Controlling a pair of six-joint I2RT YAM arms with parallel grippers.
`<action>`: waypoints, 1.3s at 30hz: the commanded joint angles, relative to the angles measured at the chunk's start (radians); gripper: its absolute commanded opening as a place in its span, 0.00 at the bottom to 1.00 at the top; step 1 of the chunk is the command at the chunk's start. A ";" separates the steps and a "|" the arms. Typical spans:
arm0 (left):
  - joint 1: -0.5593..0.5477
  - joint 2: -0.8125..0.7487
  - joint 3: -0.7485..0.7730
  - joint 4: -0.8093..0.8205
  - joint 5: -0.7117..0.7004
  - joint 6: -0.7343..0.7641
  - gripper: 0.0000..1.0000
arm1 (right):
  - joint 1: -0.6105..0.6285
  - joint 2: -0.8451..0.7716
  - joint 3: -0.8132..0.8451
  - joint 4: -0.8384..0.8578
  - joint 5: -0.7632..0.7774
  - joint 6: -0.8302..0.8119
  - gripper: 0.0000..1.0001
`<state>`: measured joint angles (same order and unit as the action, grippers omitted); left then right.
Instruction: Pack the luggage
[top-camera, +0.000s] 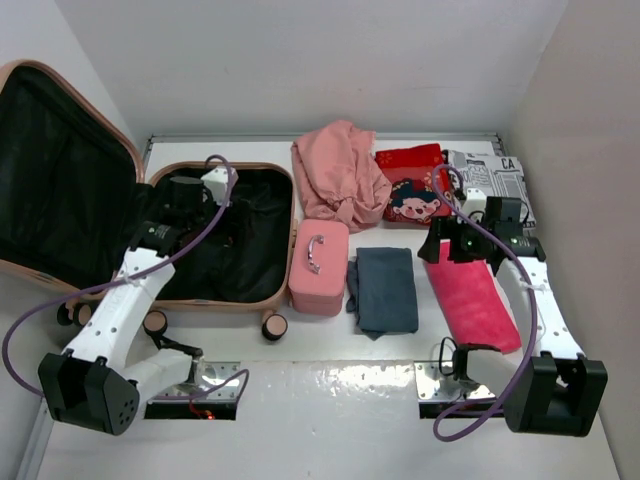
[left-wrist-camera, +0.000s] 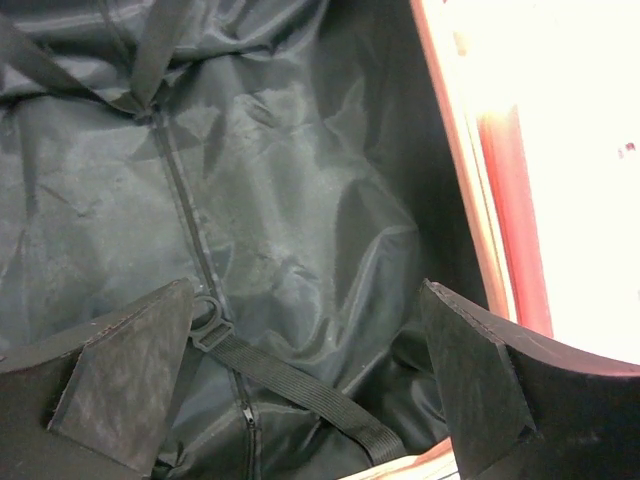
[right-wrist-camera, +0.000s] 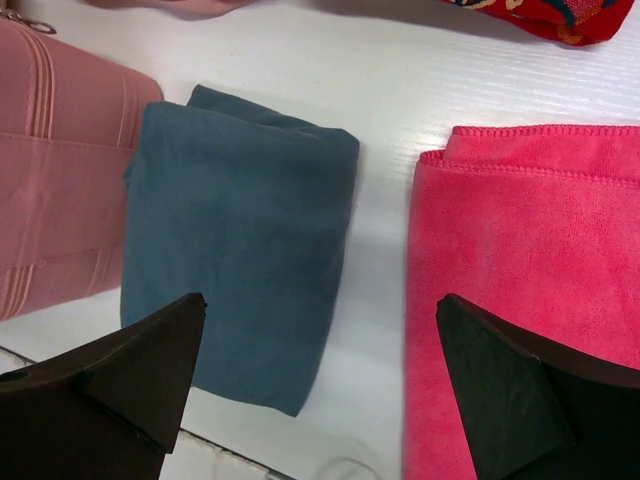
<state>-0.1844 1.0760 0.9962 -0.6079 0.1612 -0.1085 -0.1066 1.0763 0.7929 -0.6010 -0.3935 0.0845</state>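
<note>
My left gripper is to go next to the small pink box beside the luggage and close on the middle of its metal handle (top-camera: 311, 255).
The peach-pink luggage (top-camera: 285, 205) lies open at the left, its lid (top-camera: 60, 170) standing up, black lining (left-wrist-camera: 290, 180) and a black strap (left-wrist-camera: 290, 385) inside. My left gripper (top-camera: 185, 195) hovers open and empty over the lining (left-wrist-camera: 305, 390). My right gripper (top-camera: 452, 245) is open and empty above the gap between a folded blue-grey cloth (top-camera: 385, 290) and a pink towel (top-camera: 475, 295). Both show in the right wrist view, the cloth (right-wrist-camera: 235, 220) left and the towel (right-wrist-camera: 530, 260) right of the gripper (right-wrist-camera: 320, 385).
A small pink box with a metal handle (top-camera: 318, 255) stands between the luggage and the blue cloth. A crumpled pink garment (top-camera: 340, 175), a red printed item (top-camera: 415, 185) and a newspaper-print item (top-camera: 495, 175) lie at the back. Walls close in left and right.
</note>
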 joint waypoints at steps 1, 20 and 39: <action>-0.044 -0.027 0.009 -0.016 0.020 -0.002 1.00 | 0.004 -0.007 0.008 -0.005 0.011 -0.063 0.98; -0.446 0.199 0.133 -0.055 0.141 -0.230 0.79 | 0.002 -0.003 -0.027 -0.051 0.027 -0.124 0.99; -0.530 0.386 0.306 -0.018 0.116 -0.261 0.81 | 0.001 -0.004 -0.035 -0.083 0.022 -0.158 0.99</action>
<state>-0.6823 1.4593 1.2499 -0.6498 0.2790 -0.3546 -0.1070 1.0752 0.7464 -0.6769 -0.3599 -0.0544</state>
